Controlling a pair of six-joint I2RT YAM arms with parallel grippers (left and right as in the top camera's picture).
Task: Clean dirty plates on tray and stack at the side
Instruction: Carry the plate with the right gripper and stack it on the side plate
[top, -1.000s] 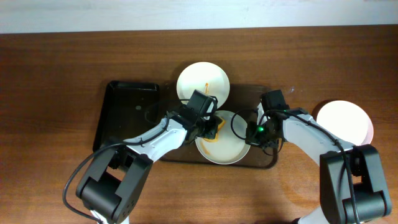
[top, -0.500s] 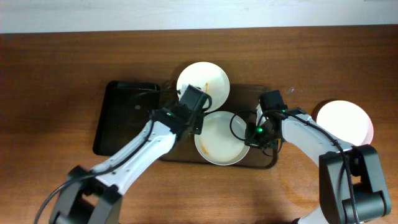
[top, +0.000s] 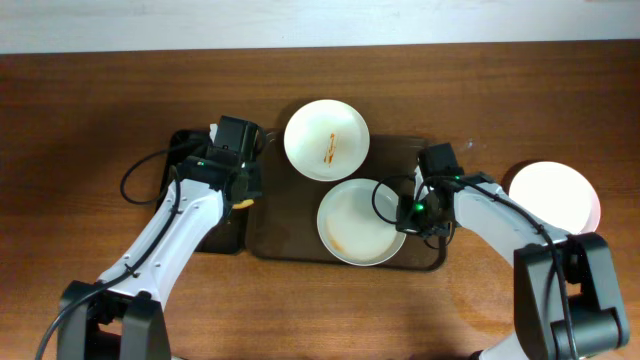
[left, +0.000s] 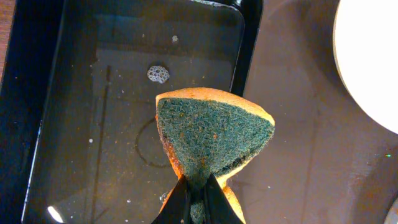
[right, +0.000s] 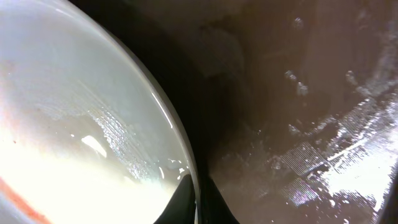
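The near plate will go on top of the clean white plate (top: 523, 203) beside the brown tray, where I will release it from my right gripper.
A brown tray (top: 290, 240) holds two white plates. The far plate (top: 326, 140) bears an orange streak. The near plate (top: 360, 222) has a faint orange smear; my right gripper (top: 408, 216) is shut on its right rim (right: 177, 134). My left gripper (top: 243, 190) is shut on an orange sponge with a green scrub face (left: 211, 134), held over the seam between the black basin (top: 190, 170) and the tray. A clean white plate (top: 553, 194) lies on the table at the right.
The black basin (left: 93, 93) holds shallow water with a small foam spot (left: 158, 74). The wet brown tray surface (right: 311, 93) fills the right side of the right wrist view. A white wall edge runs along the table's far side.
My left gripper has carried the sponge left off the near plate to the basin's edge. The right gripper has stayed on the plate rim.
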